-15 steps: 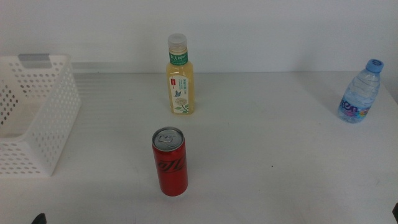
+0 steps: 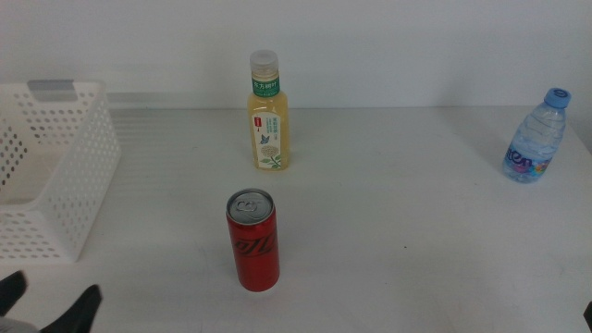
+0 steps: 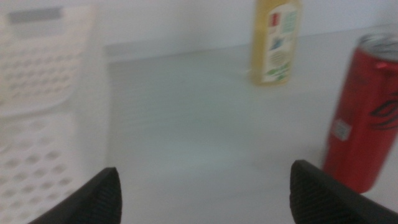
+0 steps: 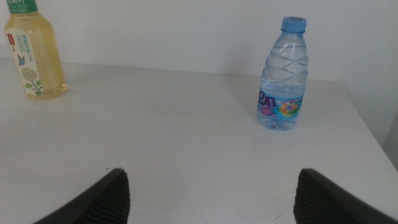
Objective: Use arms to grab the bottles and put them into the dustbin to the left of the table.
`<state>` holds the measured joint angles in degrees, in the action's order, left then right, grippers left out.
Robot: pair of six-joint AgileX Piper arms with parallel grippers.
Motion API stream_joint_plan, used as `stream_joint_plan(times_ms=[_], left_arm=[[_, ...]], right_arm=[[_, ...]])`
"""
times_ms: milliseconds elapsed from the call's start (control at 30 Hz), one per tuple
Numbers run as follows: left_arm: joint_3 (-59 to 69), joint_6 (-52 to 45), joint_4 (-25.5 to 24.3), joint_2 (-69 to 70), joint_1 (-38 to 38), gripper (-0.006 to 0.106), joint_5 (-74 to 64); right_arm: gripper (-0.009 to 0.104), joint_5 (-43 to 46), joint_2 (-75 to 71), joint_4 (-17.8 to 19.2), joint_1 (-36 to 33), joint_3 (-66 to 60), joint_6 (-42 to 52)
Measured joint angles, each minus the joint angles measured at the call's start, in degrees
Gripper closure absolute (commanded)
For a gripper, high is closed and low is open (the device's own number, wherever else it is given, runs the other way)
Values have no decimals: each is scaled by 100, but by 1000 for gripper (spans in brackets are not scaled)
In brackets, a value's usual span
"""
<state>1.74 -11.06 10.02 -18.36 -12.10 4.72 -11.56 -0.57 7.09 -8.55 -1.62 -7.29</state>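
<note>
The red can is in front of the yellow tea bottle. My left gripper needs to go there next and close around the can's middle point(image 2: 255, 246) point(image 3: 364, 122).
A slim red can point(image 2: 252, 240) stands on the white table point(image 2: 398, 213) near the front. Behind it is the yellow tea bottle point(image 2: 268, 116), and the blue-capped water bottle point(image 2: 535, 139) stands far right. The white perforated basket point(image 2: 55, 166) sits at the left edge. My left gripper point(image 2: 46, 303) is at the bottom left corner, open and empty, in front of the basket and left of the can. Its wrist view shows the left gripper point(image 3: 211, 193), the can point(image 3: 367, 118), the tea bottle point(image 3: 273, 40) and the basket point(image 3: 37, 93). My right gripper point(image 4: 211, 196) is open and empty, facing the water bottle point(image 4: 283, 78) from a distance.
A white wall runs behind the table's back edge. The right wrist view also catches the tea bottle point(image 4: 34, 53) far off to one side. Bare tabletop lies between the three containers.
My left gripper has come further into the middle view at the bottom left; both its fingertips show now. The bottles, can and basket have not moved.
</note>
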Motion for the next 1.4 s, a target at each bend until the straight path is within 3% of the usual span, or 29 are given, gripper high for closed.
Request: stream_joint_plan(times_ms=[600,867,1400], left_arm=[[0,150,63,-3387,-2251,15,3742],[-6,400,-76,-4279,-2470,15,4649],[-34,861,-239,-4311,-2471,15,4972]], right_arm=[[0,0,0,0,0,0,0],[0,0,0,0,0,0,0],[0,0,0,0,0,0,0]])
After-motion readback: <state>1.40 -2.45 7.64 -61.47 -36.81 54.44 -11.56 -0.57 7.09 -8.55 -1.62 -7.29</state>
